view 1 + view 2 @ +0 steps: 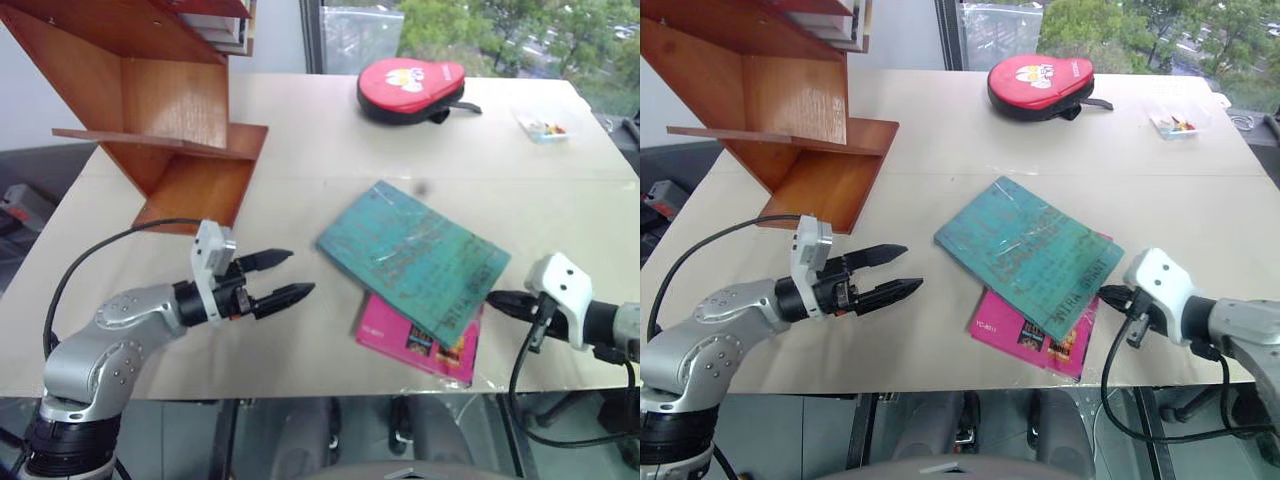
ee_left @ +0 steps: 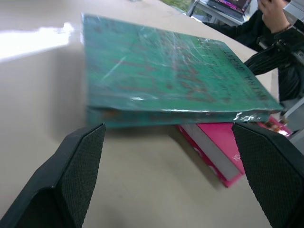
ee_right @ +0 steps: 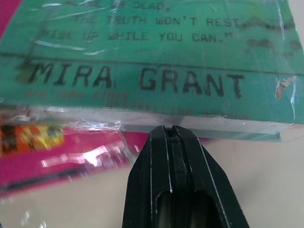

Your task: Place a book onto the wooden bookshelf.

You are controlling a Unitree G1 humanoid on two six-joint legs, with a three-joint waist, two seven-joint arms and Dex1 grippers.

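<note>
Next, my left gripper grips the teal-green book's spine (image 1: 358, 277) (image 2: 159, 118) on the edge facing that gripper, just past where the magenta-pink book sticks out.
The teal-green book (image 1: 412, 258) lies flat on the table, resting partly on a smaller magenta-pink book (image 1: 420, 345). The wooden bookshelf (image 1: 170, 110) stands at the table's far left. My left gripper (image 1: 300, 273) hovers open just left of the book, pointing at its edge (image 2: 156, 116), with nothing between its fingers (image 2: 78, 166). From the right, my right gripper (image 1: 1105, 295) is shut and empty. Its tip (image 3: 171, 130) sits at the book's white page edge (image 3: 142, 121), where that edge overhangs the pink book (image 3: 71, 156).
A red paddle case (image 1: 410, 88) lies at the table's far side, and a small clear box (image 1: 545, 127) at the far right. The table's front edge (image 1: 300, 390) runs under both arms. A person in a dark sleeve (image 2: 237, 28) is beyond the book.
</note>
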